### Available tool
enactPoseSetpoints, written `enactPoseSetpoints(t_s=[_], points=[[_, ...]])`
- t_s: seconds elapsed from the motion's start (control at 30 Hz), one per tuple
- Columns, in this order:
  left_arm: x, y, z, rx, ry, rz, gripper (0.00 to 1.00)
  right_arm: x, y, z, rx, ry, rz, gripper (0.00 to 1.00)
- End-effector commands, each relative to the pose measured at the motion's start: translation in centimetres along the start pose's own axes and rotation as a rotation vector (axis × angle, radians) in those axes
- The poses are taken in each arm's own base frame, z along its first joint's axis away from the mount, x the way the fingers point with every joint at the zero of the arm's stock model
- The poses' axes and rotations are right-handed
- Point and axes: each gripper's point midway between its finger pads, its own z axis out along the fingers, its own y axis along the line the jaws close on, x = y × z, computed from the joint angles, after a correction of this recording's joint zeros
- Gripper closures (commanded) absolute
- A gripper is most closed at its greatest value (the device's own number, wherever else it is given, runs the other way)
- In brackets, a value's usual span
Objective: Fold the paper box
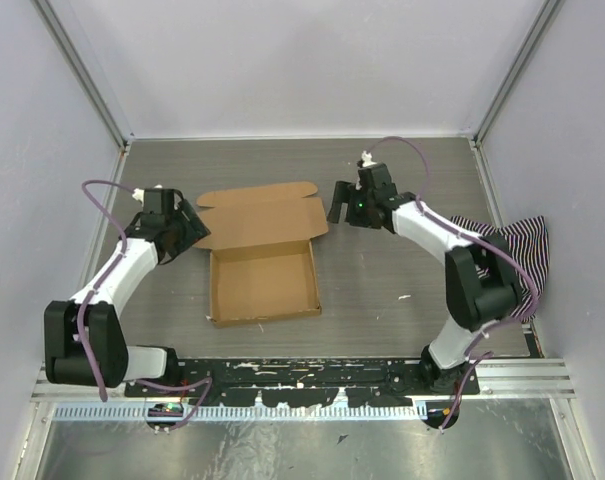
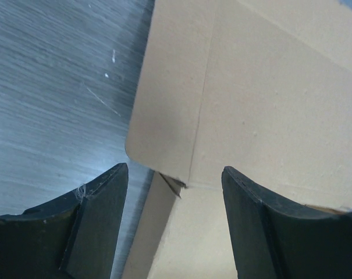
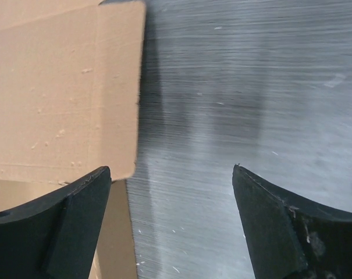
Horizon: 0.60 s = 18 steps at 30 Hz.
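Observation:
My left gripper is to close next on the lid's side flap (image 1: 205, 236) (image 2: 158, 129) nearest to it, near the end that meets the paper box's tray.
The brown cardboard paper box (image 1: 262, 270) lies in the middle of the table, its tray walls raised and its lid panel (image 1: 259, 213) laid open flat toward the back. My left gripper (image 1: 195, 233) is open at the box's back left corner, its jaws astride the corner where the lid's side flap (image 2: 164, 110) meets the tray wall (image 2: 155, 232). My right gripper (image 1: 334, 205) is open just off the lid's right edge, over bare table, with the lid's right flap (image 3: 59, 87) beside its left finger (image 3: 59, 226). Neither holds anything.
A black-and-white striped cloth (image 1: 517, 250) lies at the right edge of the table behind the right arm. Grey walls with metal frame posts close in the back and sides. A black rail (image 1: 302, 375) runs along the near edge.

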Motion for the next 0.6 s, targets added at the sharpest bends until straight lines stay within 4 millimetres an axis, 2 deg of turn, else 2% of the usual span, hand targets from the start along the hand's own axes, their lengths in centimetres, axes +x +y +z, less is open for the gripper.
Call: enactPoseSetpoints(t_s=[0.0, 0.2, 0.37, 0.57], points=[[-1.2, -0.2, 1.3, 0.070, -0.010, -0.084, 0.29, -2.5, 6.0, 1.5, -0.295, 0.009, -0.077, 0.11], [-1.2, 0.1, 3.2, 0.052, 0.014, -0.091, 0.31, -2.5, 7.8, 3.9, -0.383, 0.069, -0.058, 0.18], [-1.0, -0.4, 4.7, 0.058, 0.062, -0.093, 0.34, -2.1, 7.4, 5.5, -0.354, 0.111, -0.050, 0.21], [-1.0, -0.6, 5.7, 0.067, 0.068, -0.098, 0.36, -1.6, 7.2, 6.3, -0.340, 0.144, -0.068, 0.25]])
